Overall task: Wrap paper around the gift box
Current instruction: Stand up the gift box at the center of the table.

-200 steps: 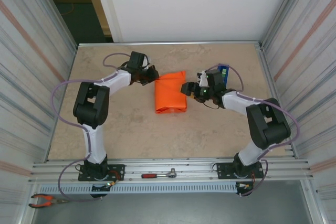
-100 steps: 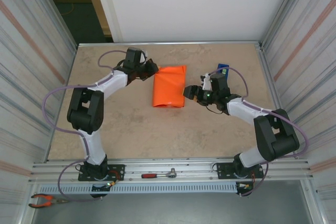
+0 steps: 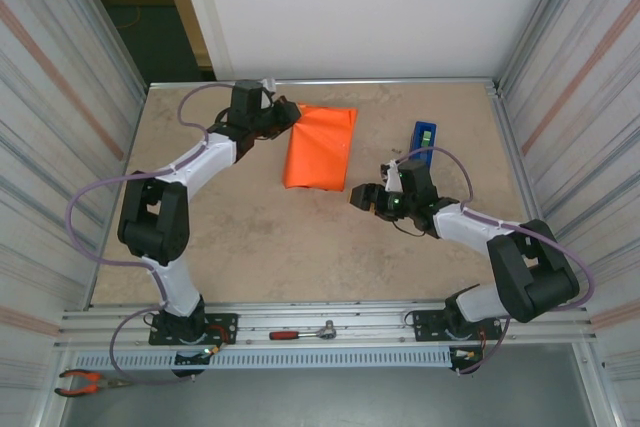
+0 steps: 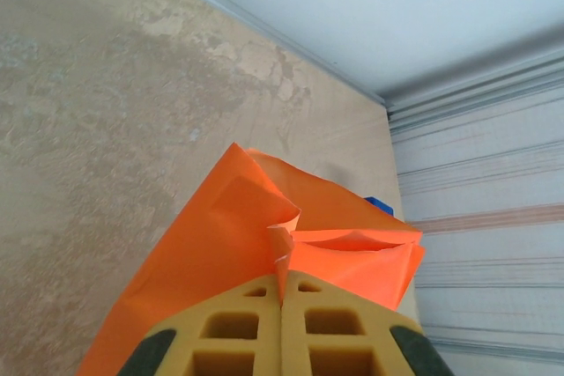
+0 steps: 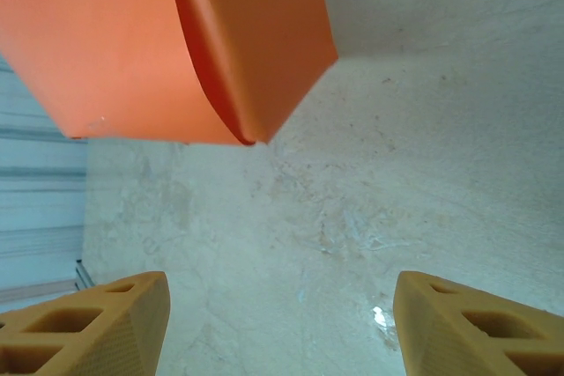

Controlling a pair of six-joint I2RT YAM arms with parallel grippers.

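My left gripper should release the orange bag's rim, now held at the bag's far left corner, nearer the front rail, once the bag (image 3: 306,165) stands upright on the table.
The gift box is hidden inside the bright orange paper (image 3: 320,145), a squarish parcel lying at the back middle of the table. My left gripper (image 3: 291,113) is shut on a folded flap of the paper (image 4: 284,248) at the parcel's far left corner. In the left wrist view the parcel's open end gapes just beyond the pinched flap. My right gripper (image 3: 362,197) stands open a little off the parcel's near right corner, touching nothing. In the right wrist view the paper (image 5: 167,41) lies ahead of the spread fingertips (image 5: 115,323), with bare table between them.
A blue tape dispenser (image 3: 424,135) stands upright right of the parcel, behind my right arm. Corrugated metal walls close in both sides. A ratchet tool (image 3: 300,332) lies on the front rail, and pliers (image 3: 85,381) sit at the lower left outside the table.
My left gripper has pulled the parcel back and to the left, turning it slightly. My right gripper has drawn away from the parcel toward the front and narrowed a little.
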